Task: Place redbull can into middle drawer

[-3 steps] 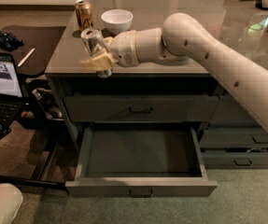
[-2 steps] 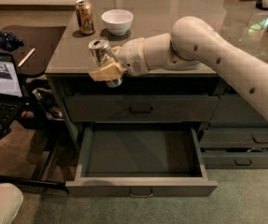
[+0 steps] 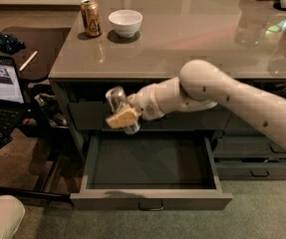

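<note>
Next, I let go of the redbull can on the middle drawer's bottom (image 3: 111,169), near its side closest to the laptop.
My gripper (image 3: 123,117) is shut on the redbull can (image 3: 117,100), a slim silver can. It holds the can in front of the cabinet, below the counter's edge and above the back left part of the open middle drawer (image 3: 150,199). The can is tilted a little, and its middle is hidden behind my tan fingers (image 3: 120,118). The drawer is pulled far out and its inside shows nothing in it. Its small dark handle (image 3: 150,206) is at front centre. The top drawer above it is shut, partly hidden by my arm.
A gold-brown can (image 3: 90,17) and a white bowl (image 3: 125,22) stand on the grey counter (image 3: 192,39) at the back left. A laptop (image 3: 0,91) sits at the left. A neighbouring drawer stack (image 3: 254,158) is at the right.
My gripper has carried the redbull can off the counter's edge and down, to in front of the cabinet above the open drawer.
</note>
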`<state>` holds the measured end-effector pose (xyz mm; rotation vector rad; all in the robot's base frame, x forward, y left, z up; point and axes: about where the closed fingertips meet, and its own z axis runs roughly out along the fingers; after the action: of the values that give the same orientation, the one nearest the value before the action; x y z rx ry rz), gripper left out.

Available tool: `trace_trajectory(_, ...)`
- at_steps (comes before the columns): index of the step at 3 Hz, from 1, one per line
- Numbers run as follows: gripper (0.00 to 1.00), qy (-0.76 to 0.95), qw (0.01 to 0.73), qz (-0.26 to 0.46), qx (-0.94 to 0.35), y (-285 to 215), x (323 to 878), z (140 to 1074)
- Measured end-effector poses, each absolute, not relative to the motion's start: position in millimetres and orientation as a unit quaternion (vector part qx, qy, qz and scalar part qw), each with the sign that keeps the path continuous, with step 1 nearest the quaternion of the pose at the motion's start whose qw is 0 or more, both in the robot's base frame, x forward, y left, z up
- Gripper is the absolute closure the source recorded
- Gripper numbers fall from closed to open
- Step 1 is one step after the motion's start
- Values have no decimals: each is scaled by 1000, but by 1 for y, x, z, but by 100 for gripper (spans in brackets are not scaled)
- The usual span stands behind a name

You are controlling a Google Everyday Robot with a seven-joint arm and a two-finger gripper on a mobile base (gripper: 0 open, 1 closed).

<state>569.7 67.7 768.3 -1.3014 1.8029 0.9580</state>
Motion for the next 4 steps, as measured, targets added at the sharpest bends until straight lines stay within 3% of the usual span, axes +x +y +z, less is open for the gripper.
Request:
trace_trajectory(2,100,738,305,364,-480,92,558,637)
trace_trajectory(4,100,782,292,339,-433,125,585,520)
